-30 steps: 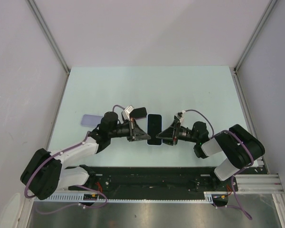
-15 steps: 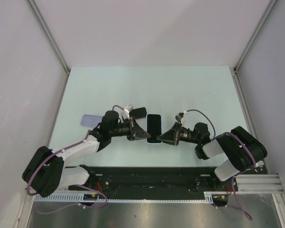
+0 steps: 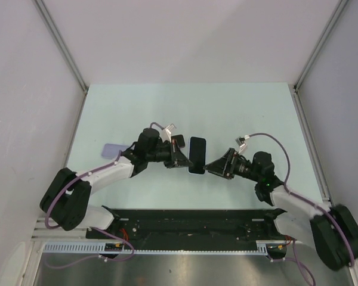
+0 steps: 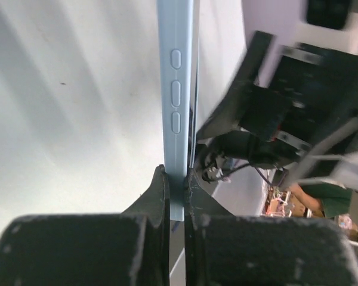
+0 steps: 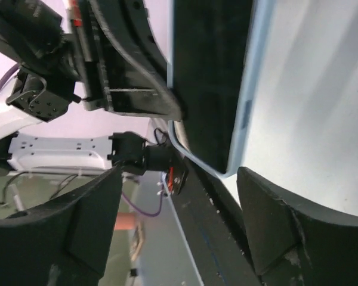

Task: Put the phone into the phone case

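Observation:
Next, my left gripper sets the phone down and lets go of it, so that it lies flat on the table at my right gripper's open fingertips (image 3: 207, 170).
The phone (image 3: 197, 152), black-faced with a pale blue edge, is at the table's middle between the two arms. My left gripper (image 3: 184, 160) is shut on its left long edge. In the left wrist view the jaws (image 4: 177, 183) pinch the blue side of the phone (image 4: 178, 89) below its buttons. My right gripper (image 3: 210, 168) stands open just right of the phone's near end, touching nothing. In the right wrist view the phone's lower corner (image 5: 210, 83) lies ahead of the wide-apart fingers (image 5: 179, 221). A flat lavender phone case (image 3: 111, 149) lies on the table, left of the left arm.
The pale green table (image 3: 238, 113) is walled in by white panels on three sides. A black mounting rail (image 3: 185, 220) with cables runs along the near edge under both arm bases.
The right gripper has opened and let go of the phone, and its arm has swung out to the right. The left arm has carried the phone slightly farther from the bases.

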